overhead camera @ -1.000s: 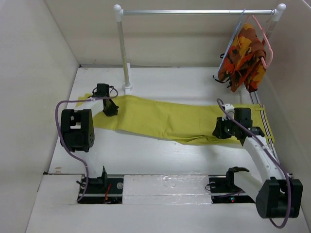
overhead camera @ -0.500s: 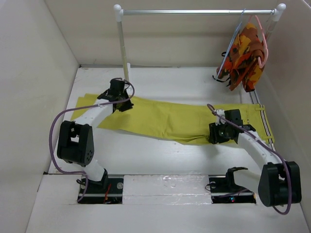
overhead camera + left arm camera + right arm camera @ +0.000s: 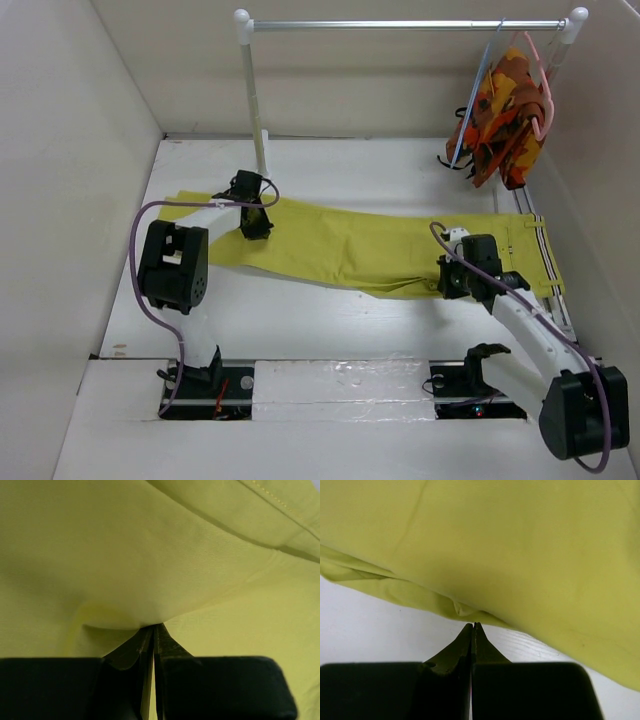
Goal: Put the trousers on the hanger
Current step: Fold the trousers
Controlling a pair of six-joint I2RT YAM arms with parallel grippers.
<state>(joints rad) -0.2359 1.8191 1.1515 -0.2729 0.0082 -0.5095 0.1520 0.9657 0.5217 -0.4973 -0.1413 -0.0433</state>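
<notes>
A small fold is tucked under the trousers' near edge, so my shut right gripper should open, pinch that fold (image 3: 462,609) and pull it toward me.
The mustard yellow-green trousers (image 3: 350,245) lie flat across the table, with the striped waistband (image 3: 540,250) at the right. My left gripper (image 3: 256,226) is on the leg end at the left. In the left wrist view its fingers (image 3: 165,645) are closed, with a raised fold of the trousers (image 3: 150,560) at their tips. My right gripper (image 3: 450,284) is at the near edge of the trousers. In the right wrist view it (image 3: 473,626) is shut and empty, tips just short of the cloth edge (image 3: 465,609). The pale-blue wire hanger (image 3: 478,95) hangs on the rail at the far right.
A metal rail (image 3: 400,24) on a white pole (image 3: 255,110) spans the back. An orange, red and brown patterned garment (image 3: 505,115) on a pink hanger (image 3: 547,90) hangs next to the blue hanger. Walls close in left and right.
My left gripper swung back and right, then settled nearer on the trouser leg. My right gripper shifted slightly left and nearer, now at the near cloth edge.
</notes>
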